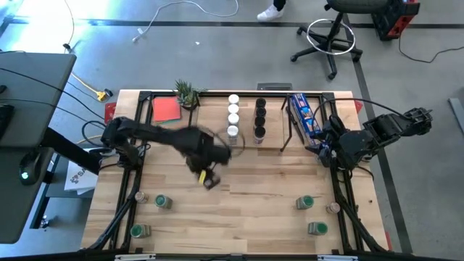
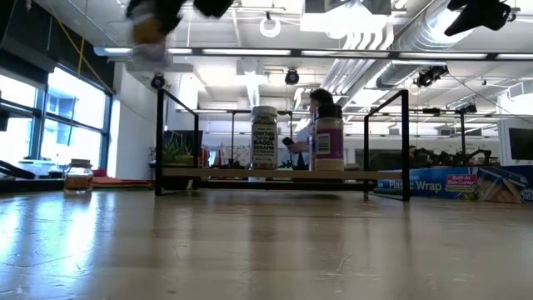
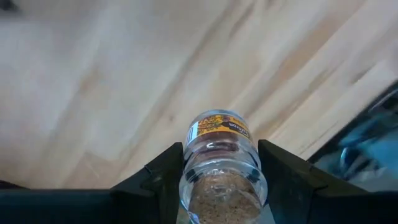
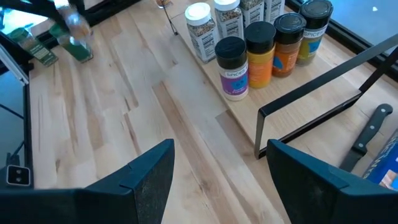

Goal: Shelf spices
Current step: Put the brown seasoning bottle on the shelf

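My left gripper will let go of the spice jar on the shelf (image 1: 210, 110) between the small plant and the white-lidded jars.
My left gripper (image 1: 206, 176) hangs over the table's middle, pointing down, shut on a small clear spice jar (image 3: 219, 158) with a yellow label and brown contents. In the low view it shows blurred at the top left (image 2: 150, 33). The shelf (image 1: 246, 119), light wood in a black wire frame, stands at the far middle with two rows of jars, white-lidded (image 1: 233, 116) and black-lidded (image 1: 259, 119). Green-lidded jars lie loose near the front corners (image 1: 161, 201) (image 1: 304, 203). My right gripper (image 4: 217, 180) (image 1: 326, 148) waits open and raised right of the shelf. My left gripper pinches the jar's clear side walls (image 3: 189, 165) between its two fingers, coming from above and pointing down. The jar runs along the fingers with its labelled end (image 3: 217, 127) toward the table. It is lifted well clear of the tabletop.
A long blue printed box (image 1: 303, 116) lies right of the shelf, and a knife handle (image 4: 367, 134) shows beside it. A red square (image 1: 167, 109) and a small plant (image 1: 187, 93) sit left of the shelf. A person shows in the room beyond (image 2: 321, 104).
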